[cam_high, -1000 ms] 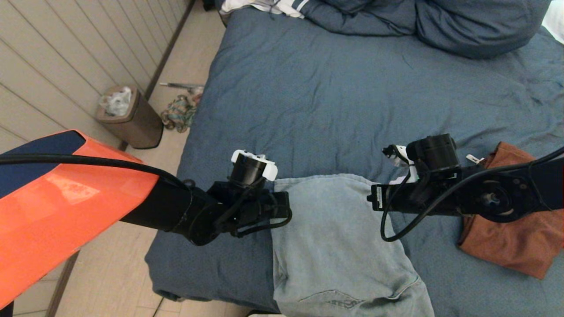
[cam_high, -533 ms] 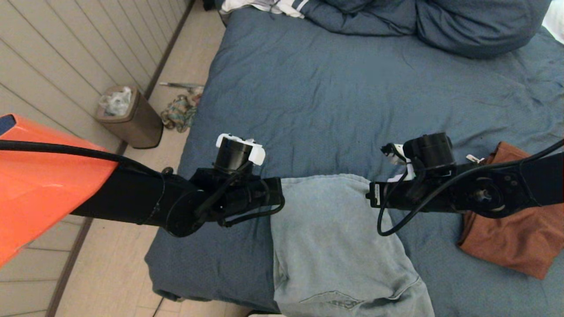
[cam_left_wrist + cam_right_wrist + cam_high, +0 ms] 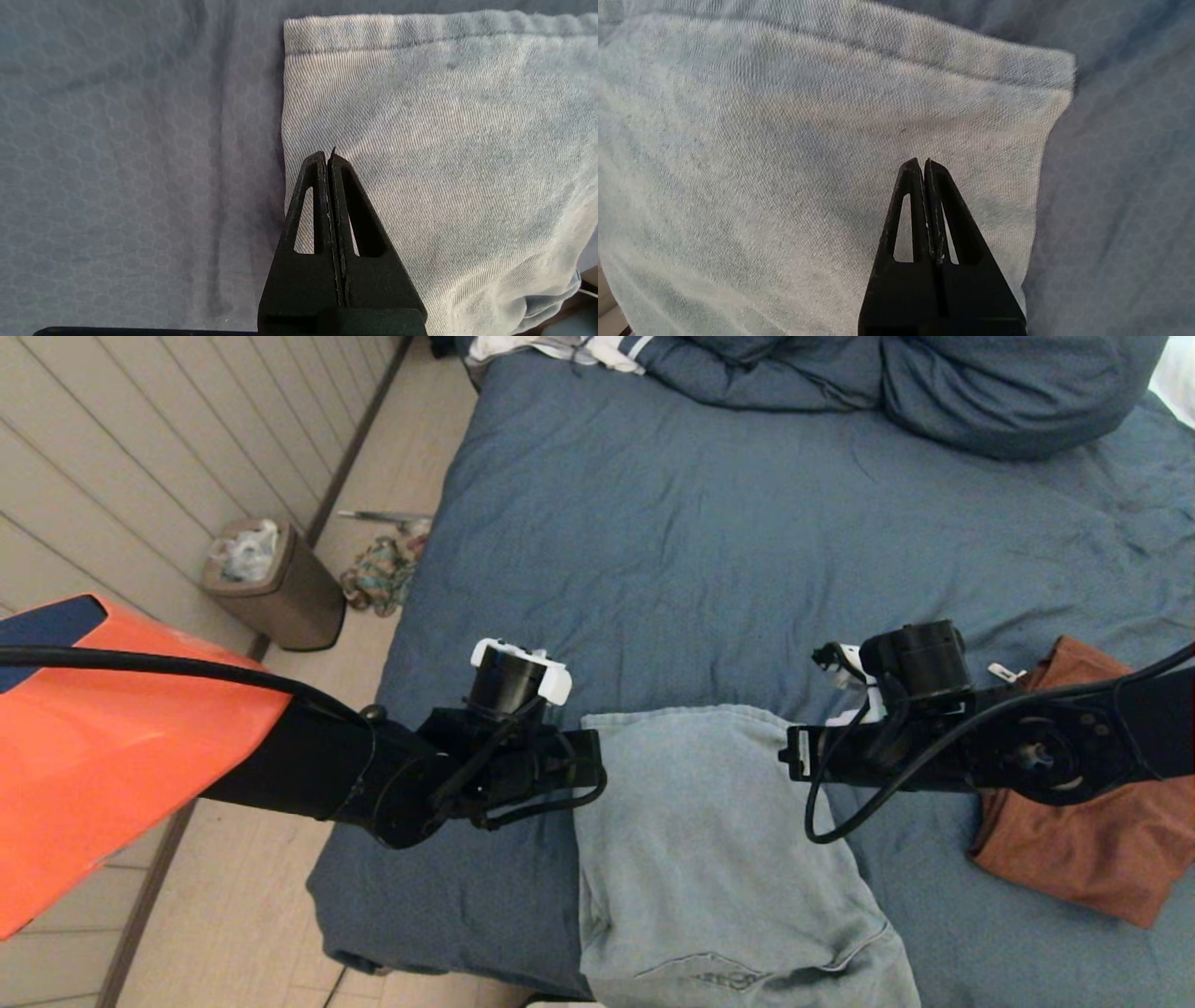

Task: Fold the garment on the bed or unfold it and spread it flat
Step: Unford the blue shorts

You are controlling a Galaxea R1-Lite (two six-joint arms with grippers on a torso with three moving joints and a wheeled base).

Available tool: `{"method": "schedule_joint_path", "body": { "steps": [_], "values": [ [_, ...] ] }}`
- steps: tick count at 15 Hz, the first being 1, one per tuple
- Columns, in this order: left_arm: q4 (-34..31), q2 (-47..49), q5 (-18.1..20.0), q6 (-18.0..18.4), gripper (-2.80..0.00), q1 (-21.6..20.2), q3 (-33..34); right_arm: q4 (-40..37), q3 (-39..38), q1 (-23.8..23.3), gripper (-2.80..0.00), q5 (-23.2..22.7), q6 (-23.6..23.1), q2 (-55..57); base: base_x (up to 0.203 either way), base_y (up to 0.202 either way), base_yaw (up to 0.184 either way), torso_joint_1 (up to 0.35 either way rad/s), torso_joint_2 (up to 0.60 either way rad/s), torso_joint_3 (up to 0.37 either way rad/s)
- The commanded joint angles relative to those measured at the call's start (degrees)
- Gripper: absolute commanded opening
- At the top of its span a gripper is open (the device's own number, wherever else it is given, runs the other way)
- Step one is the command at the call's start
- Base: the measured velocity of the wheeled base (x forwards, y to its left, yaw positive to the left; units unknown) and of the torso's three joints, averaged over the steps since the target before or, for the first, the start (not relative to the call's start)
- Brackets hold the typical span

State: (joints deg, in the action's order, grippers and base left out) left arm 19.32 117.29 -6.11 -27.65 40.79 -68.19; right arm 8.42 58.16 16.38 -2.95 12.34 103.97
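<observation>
The left gripper's closed fingers are empty above the denim garment, inside its side edge, so it should open and pinch the garment's side edge (image 3: 286, 187) before it pulls.
A pale blue denim garment (image 3: 709, 840) lies folded at the near edge of the bed (image 3: 700, 541), its lower part hanging over the edge. My left gripper (image 3: 328, 156) hovers above the garment's far left corner (image 3: 420, 116), fingers shut with nothing between them. My right gripper (image 3: 923, 162) hangs over the far right corner (image 3: 784, 140), also shut and empty. In the head view the left wrist (image 3: 583, 770) and right wrist (image 3: 794, 756) flank the garment's far hem, and the fingers are hidden beneath them.
A rust-brown folded cloth (image 3: 1074, 840) lies on the bed under the right arm. Bunched blue bedding (image 3: 934, 383) fills the far end. On the floor to the left stand a brown bin (image 3: 271, 583) and a small heap of things (image 3: 383, 574) by the wall.
The left arm rose slightly, its gripper staying over the garment's corner. The right arm has barely shifted. Both grippers stayed shut.
</observation>
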Motion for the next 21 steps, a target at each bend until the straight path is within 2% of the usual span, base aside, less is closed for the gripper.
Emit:
{"method": "schedule_joint_path", "body": {
  "steps": [1, 8, 12, 13, 16, 21],
  "values": [
    [0.1, 0.1, 0.0, -0.2, 0.0, 0.1, 0.4, 0.1, -0.3, -0.8, -2.8, -0.1, 0.1, -0.4, 0.0, 0.0, 0.0, 0.0, 0.0, 0.0],
    [0.3, 0.8, 0.0, -0.2, 0.0, 4.2, 2.1, 0.2, -1.7, -1.8, -2.8, -0.3, 0.1, -0.9, 0.0, 0.0, 0.0, 0.0, 0.0, 0.0],
    [1.4, 3.8, 0.0, -0.1, 0.0, 4.2, 1.1, 0.3, -2.6, -1.8, -2.8, -0.4, 0.1, -1.7, 0.0, 0.0, 0.0, 0.0, 0.0, 0.0],
    [1.4, 4.2, -0.1, -0.3, -2.8, 4.2, 1.0, 0.3, -2.6, -1.9, -2.8, -0.4, 0.1, -1.7, 0.0, 0.0, 0.0, 0.0, 0.0, 0.0],
    [1.8, 4.2, -0.2, -0.3, -2.8, 4.2, 1.0, 1.2, -2.9, -1.9, -2.8, -0.3, 0.1, -1.6, 0.0, 0.0, 0.0, 0.0, 0.0, 0.0],
    [2.7, 2.6, -0.3, -0.3, -2.8, 4.3, 0.9, 9.1, -6.5, -2.5, -2.8, -0.1, -0.3, -1.6, 0.0, 0.0, 0.0, 0.0, 0.0, 0.0]
  ]
}}
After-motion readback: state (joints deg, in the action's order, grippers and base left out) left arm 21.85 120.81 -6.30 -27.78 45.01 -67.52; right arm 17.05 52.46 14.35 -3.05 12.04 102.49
